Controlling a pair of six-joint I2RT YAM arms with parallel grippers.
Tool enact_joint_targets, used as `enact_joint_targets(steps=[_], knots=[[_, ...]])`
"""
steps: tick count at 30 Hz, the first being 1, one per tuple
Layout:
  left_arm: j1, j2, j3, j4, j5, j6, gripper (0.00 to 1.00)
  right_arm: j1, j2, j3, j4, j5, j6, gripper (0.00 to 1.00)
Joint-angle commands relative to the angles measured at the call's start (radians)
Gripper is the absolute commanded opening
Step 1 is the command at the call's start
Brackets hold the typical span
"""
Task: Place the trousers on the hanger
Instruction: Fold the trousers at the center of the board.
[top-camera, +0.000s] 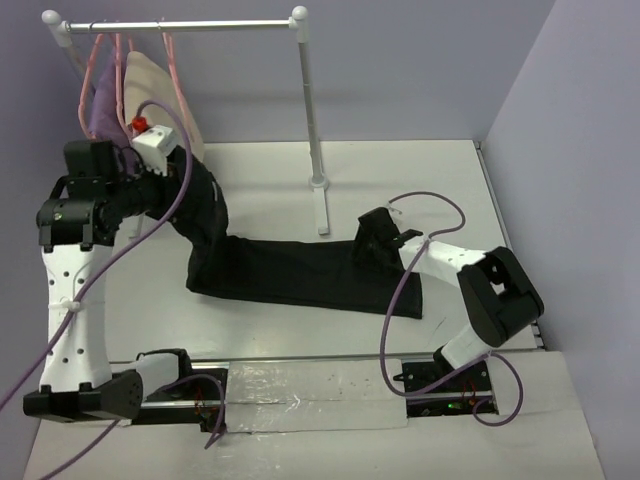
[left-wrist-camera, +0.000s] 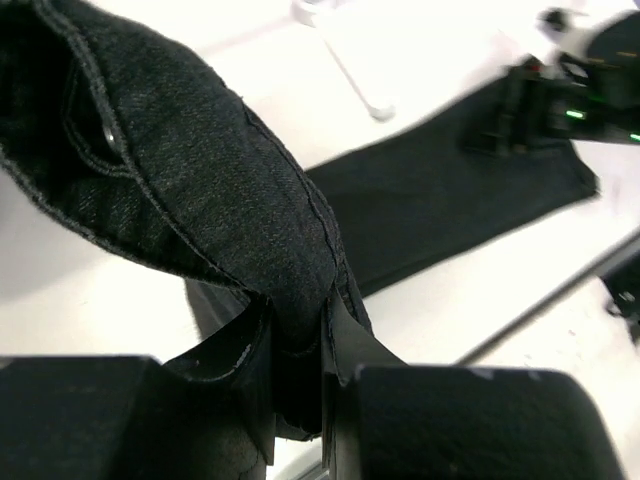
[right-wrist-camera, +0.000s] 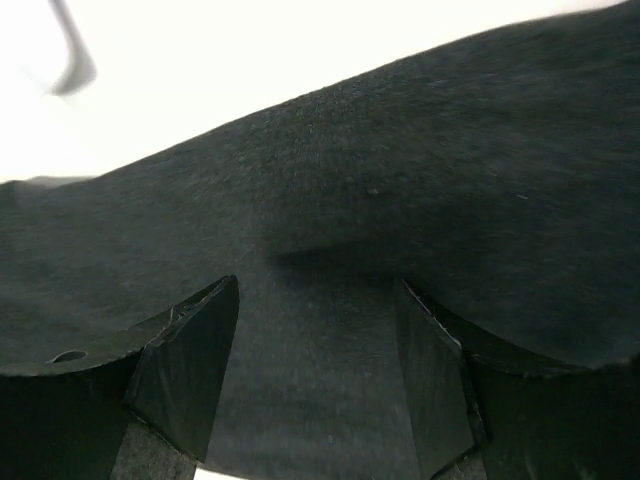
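Next, my left gripper lets go of the raised end of the black trousers on their flat end (top-camera: 402, 280) (left-wrist-camera: 545, 168) under my right gripper.
The black trousers (top-camera: 300, 270) lie across the table, their left end lifted. My left gripper (top-camera: 183, 187) is shut on that raised end; in the left wrist view the gripper (left-wrist-camera: 300, 345) pinches a thick fold of the trousers (left-wrist-camera: 200, 180). My right gripper (top-camera: 375, 238) sits over the trousers' right part. In the right wrist view it (right-wrist-camera: 318, 300) is open, fingers spread just above the flat black cloth (right-wrist-camera: 400, 180). Thin pink hangers hang on the rack at the back left; one pink hanger (top-camera: 178, 80) shows beside the beige garment.
A white clothes rack (top-camera: 200, 24) stands at the back, its post (top-camera: 310, 110) and foot (top-camera: 322, 205) just behind the trousers. A purple garment (top-camera: 103, 115) and a beige garment (top-camera: 150, 80) hang on it. Grey walls close the back and right.
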Motion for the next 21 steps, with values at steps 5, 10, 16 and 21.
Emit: enact_joint_targets(steps=[5,10,16,21], knots=[[-0.243,0.076,0.137,0.079,-0.091,-0.136,0.00,-0.005,0.040,0.071,0.050,-0.042,0.030,0.70],[-0.389,0.177,0.244,0.090,-0.129,-0.159,0.00,-0.055,-0.021,0.082,-0.001,-0.029,0.011,0.70],[-0.565,0.295,0.286,0.160,-0.204,-0.225,0.00,-0.180,-0.176,0.036,-0.061,-0.039,-0.019,0.70],[-0.671,0.375,0.268,0.225,-0.253,-0.254,0.00,-0.288,-0.281,-0.023,-0.113,-0.027,-0.046,0.71]])
